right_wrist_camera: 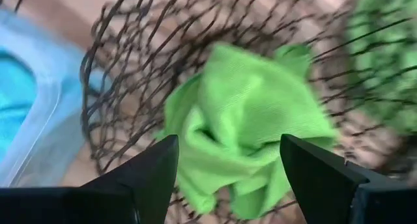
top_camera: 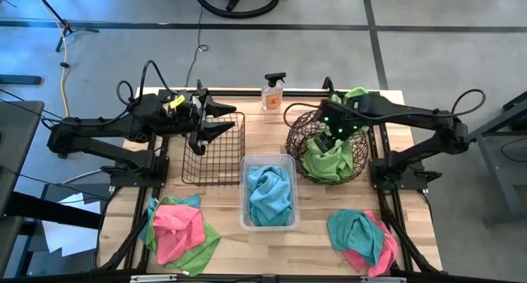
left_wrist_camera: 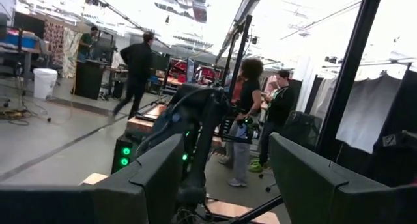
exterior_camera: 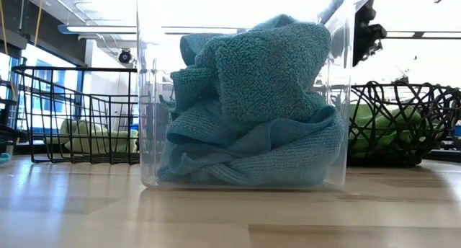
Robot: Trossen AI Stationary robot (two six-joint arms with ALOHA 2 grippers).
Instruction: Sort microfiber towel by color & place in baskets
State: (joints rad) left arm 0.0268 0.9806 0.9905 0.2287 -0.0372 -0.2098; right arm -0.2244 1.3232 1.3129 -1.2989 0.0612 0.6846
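The green towel [top_camera: 356, 93] [right_wrist_camera: 393, 51] lies behind the round dark woven basket. My right gripper will go there next and close on the towel's bunched folds.
A lime green microfiber towel [right_wrist_camera: 242, 123] lies crumpled in the round dark woven basket [top_camera: 360, 161]. My right gripper [right_wrist_camera: 228, 140] hangs open above it, pointing down and touching nothing; it also shows in the high view [top_camera: 333, 132]. A teal towel [top_camera: 270, 192] fills the clear plastic tub [top_camera: 244, 197] at the table's middle. My left gripper [top_camera: 216, 122] stands open and level over the far left corner of the black wire basket [top_camera: 214, 155], holding nothing. Mixed towels lie in two loose piles near the front edge, one on the left [top_camera: 177, 232] and one on the right [top_camera: 362, 238].
A clear spray bottle [top_camera: 273, 92] stands at the far edge between the baskets. Another green towel [top_camera: 356, 94] lies behind the round basket. People stand in the room beyond the table in the left wrist view [left_wrist_camera: 244, 113]. Bare wood shows between the tub and the piles.
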